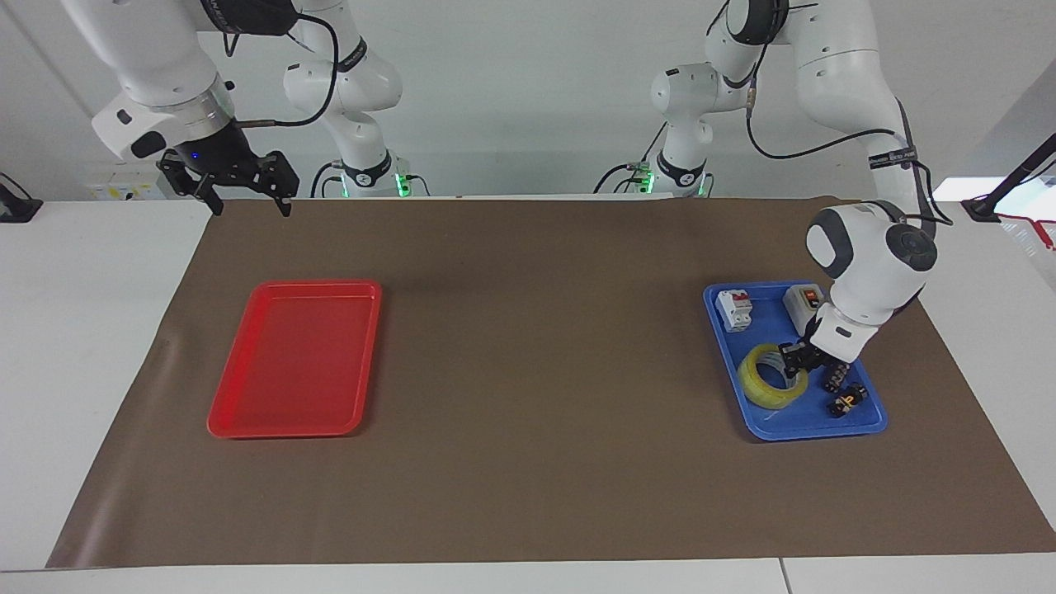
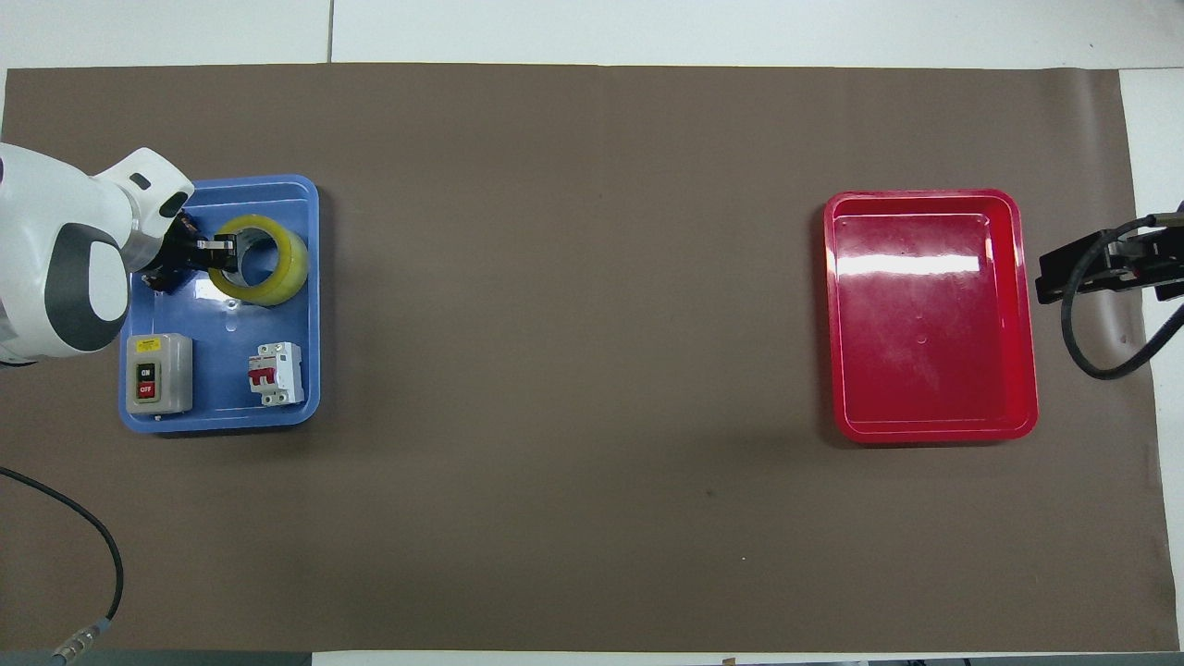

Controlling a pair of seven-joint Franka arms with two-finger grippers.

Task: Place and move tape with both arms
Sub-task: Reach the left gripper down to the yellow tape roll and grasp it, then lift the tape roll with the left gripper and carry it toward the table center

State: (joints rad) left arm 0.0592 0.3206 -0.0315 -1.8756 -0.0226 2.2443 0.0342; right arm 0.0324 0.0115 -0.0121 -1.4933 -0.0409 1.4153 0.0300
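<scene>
The tape, now in the blue tray's farther part, will leave my left gripper on the open brown mat (image 2: 583, 321) between the blue tray and the red tray.
The tape (image 1: 769, 379) (image 2: 263, 262), a translucent yellow roll, is in the blue tray (image 1: 813, 422) (image 2: 222, 370), in the part farther from the robots. My left gripper (image 1: 794, 360) (image 2: 220, 250) is down in the tray, shut on the roll's wall, with one finger inside the core. The roll sits slightly tilted, its gripped side raised. My right gripper (image 1: 252, 206) (image 2: 1101, 268) is open and empty; it waits in the air over the mat's edge at the right arm's end, near the red tray (image 1: 297, 363) (image 2: 930, 370).
In the blue tray, nearer to the robots than the tape, are a grey ON/OFF switch box (image 1: 805, 302) (image 2: 159, 372) and a white and red circuit breaker (image 1: 734, 310) (image 2: 276, 373). Two small black parts (image 1: 848, 401) lie beside the tape. Two smaller arms (image 1: 363, 165) stand at the robots' end.
</scene>
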